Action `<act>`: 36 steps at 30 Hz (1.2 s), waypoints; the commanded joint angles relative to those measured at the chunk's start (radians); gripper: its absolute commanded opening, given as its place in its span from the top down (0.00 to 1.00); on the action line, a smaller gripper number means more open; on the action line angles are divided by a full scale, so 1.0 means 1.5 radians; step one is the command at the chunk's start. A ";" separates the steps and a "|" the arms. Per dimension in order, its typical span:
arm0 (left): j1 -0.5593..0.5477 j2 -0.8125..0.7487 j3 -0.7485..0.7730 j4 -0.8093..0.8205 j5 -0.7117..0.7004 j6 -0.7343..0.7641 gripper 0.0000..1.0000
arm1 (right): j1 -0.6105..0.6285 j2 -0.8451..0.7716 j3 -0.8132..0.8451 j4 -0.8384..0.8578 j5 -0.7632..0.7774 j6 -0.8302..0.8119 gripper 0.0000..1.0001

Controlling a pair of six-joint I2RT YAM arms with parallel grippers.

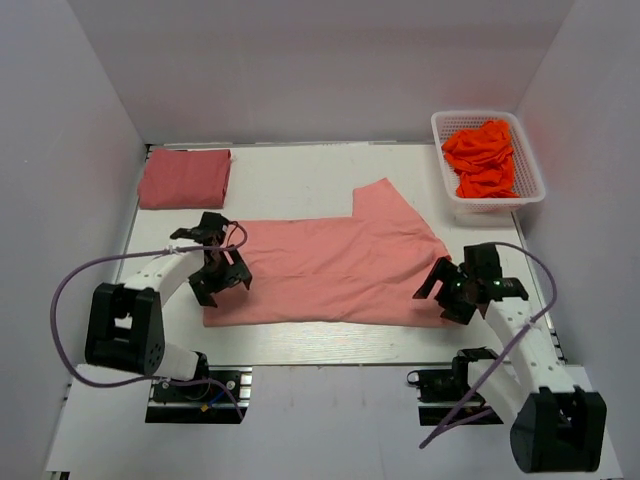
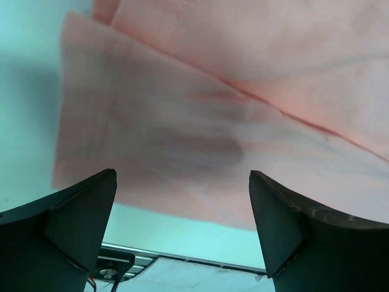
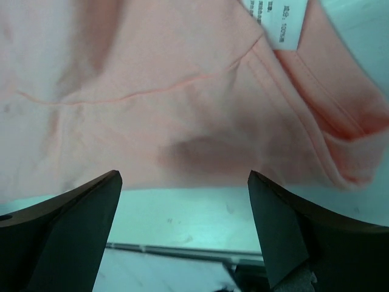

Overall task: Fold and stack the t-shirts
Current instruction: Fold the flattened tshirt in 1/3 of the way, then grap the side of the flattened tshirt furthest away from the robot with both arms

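Note:
I should next move my left gripper to the salmon-pink t-shirt's back corner (image 1: 232,227), the one nearest the folded rose-red t-shirt, and close it there.
A light salmon-pink t-shirt (image 1: 330,270) lies flat across the middle of the table, one sleeve sticking out toward the back. Its white neck label (image 3: 273,24) shows in the right wrist view. A darker rose-red t-shirt (image 1: 185,178) sits folded at the back left. My left gripper (image 1: 222,275) hovers open over the pink shirt's left end, with cloth (image 2: 213,121) and its near edge below the spread jaws. At the shirt's right near corner my right gripper (image 1: 445,290) is also open, just above the hem (image 3: 182,140). Neither holds anything.
A white basket (image 1: 530,185) at the back right holds crumpled orange cloth (image 1: 482,158). White walls close in the table on the left, right and back. A bare strip of table (image 3: 182,213) runs between the shirt's near edge and the metal rail at the front.

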 commanded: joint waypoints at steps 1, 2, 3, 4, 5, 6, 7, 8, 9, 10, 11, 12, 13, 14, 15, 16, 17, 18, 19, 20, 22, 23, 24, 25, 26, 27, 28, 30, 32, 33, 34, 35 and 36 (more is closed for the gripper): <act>0.000 -0.066 0.041 -0.031 -0.032 -0.010 0.00 | 0.004 -0.047 0.145 -0.094 0.023 -0.004 0.10; 0.000 -0.066 0.086 -0.050 -0.043 -0.010 0.00 | 0.006 -0.042 0.172 -0.101 0.032 -0.015 0.10; 0.000 -0.066 0.110 -0.058 -0.058 -0.010 0.00 | 0.008 -0.026 0.221 -0.104 0.037 -0.018 0.10; 0.000 -0.051 0.130 -0.058 -0.087 -0.010 0.00 | 0.012 -0.018 0.244 -0.102 0.034 -0.029 0.10; 0.008 -0.045 0.161 -0.049 -0.097 -0.010 0.00 | 0.014 -0.001 0.274 -0.092 0.030 -0.041 0.10; 0.014 -0.038 0.174 -0.039 -0.097 -0.010 0.00 | 0.015 0.018 0.298 -0.056 0.018 -0.046 0.10; 0.015 -0.028 0.188 -0.029 -0.119 -0.010 0.00 | 0.017 0.040 0.306 -0.037 0.012 -0.055 0.10; 0.015 -0.004 0.215 -0.010 -0.131 -0.010 0.00 | 0.023 0.055 0.339 -0.022 0.007 -0.065 0.10; 0.015 0.013 0.231 -0.010 -0.131 -0.010 0.00 | 0.031 0.109 0.354 0.006 0.008 -0.068 0.10; 0.023 0.031 0.263 -0.010 -0.131 -0.010 0.00 | 0.034 0.131 0.370 0.013 0.007 -0.085 0.10; 0.023 0.050 0.279 -0.010 -0.131 -0.010 0.00 | 0.042 0.153 0.419 0.019 0.009 -0.086 0.10; 0.023 0.087 0.290 -0.002 -0.144 -0.010 0.00 | 0.051 0.175 0.436 0.028 0.022 -0.094 0.10; 0.030 0.107 0.300 -0.002 -0.160 -0.010 0.00 | 0.055 0.240 0.453 0.036 0.025 -0.107 0.10; 0.041 0.126 0.321 -0.002 -0.170 -0.010 0.00 | 0.067 0.261 0.487 0.043 0.042 -0.121 0.10; 0.041 0.145 0.334 -0.002 -0.178 -0.017 0.00 | 0.070 0.304 0.527 0.048 0.048 -0.128 0.10; 0.051 0.184 0.360 -0.002 -0.197 -0.028 0.00 | 0.074 0.353 0.571 0.051 0.060 -0.151 0.10; 0.057 0.201 0.369 -0.002 -0.206 -0.028 0.00 | 0.080 0.401 0.591 0.053 0.068 -0.159 0.10; 0.058 0.216 0.376 0.004 -0.214 -0.040 0.00 | 0.085 0.427 0.651 0.058 0.071 -0.164 0.10; 0.065 0.230 0.390 0.013 -0.221 -0.040 0.00 | 0.085 0.451 0.672 0.056 0.077 -0.171 0.10; 0.065 0.256 0.396 0.021 -0.228 -0.040 0.00 | 0.088 0.516 0.688 0.063 0.080 -0.173 0.10; 0.079 0.281 0.419 0.037 -0.236 -0.047 0.00 | 0.090 0.556 0.745 0.085 0.093 -0.195 0.10; 0.079 0.293 0.425 0.046 -0.236 -0.047 0.00 | 0.091 0.604 0.758 0.090 0.097 -0.198 0.10; 0.085 0.319 0.433 0.054 -0.236 -0.047 0.00 | 0.090 0.623 0.784 0.096 0.096 -0.205 0.10; 0.085 0.334 0.449 0.069 -0.236 -0.047 0.00 | 0.090 0.654 0.808 0.100 0.096 -0.219 0.10; 0.085 0.347 0.462 0.078 -0.230 -0.047 0.00 | 0.088 0.684 0.817 0.113 0.096 -0.220 0.10; 0.085 0.360 0.462 0.086 -0.218 -0.047 0.00 | 0.088 0.700 0.845 0.116 0.115 -0.221 0.10; 0.085 0.385 0.472 0.096 -0.218 -0.047 0.02 | 0.085 0.731 0.866 0.118 0.115 -0.234 0.10; 0.085 0.407 0.480 0.109 -0.201 -0.047 0.03 | 0.087 0.782 0.901 0.131 0.120 -0.237 0.10; 0.085 0.431 0.497 0.116 -0.201 -0.047 0.07 | 0.085 0.805 0.934 0.148 0.119 -0.242 0.10; 0.085 0.437 0.497 0.117 -0.195 -0.047 0.13 | 0.083 0.840 0.946 0.149 0.118 -0.242 0.10; 0.085 0.437 0.497 0.117 -0.195 -0.047 0.17 | 0.083 0.851 0.955 0.152 0.118 -0.243 0.10; 0.085 0.437 0.497 0.117 -0.186 -0.041 0.19 | 0.083 0.862 0.990 0.148 0.129 -0.243 0.10; 0.085 0.437 0.483 0.126 -0.186 -0.041 0.25 | 0.084 0.895 1.000 0.156 0.129 -0.247 0.10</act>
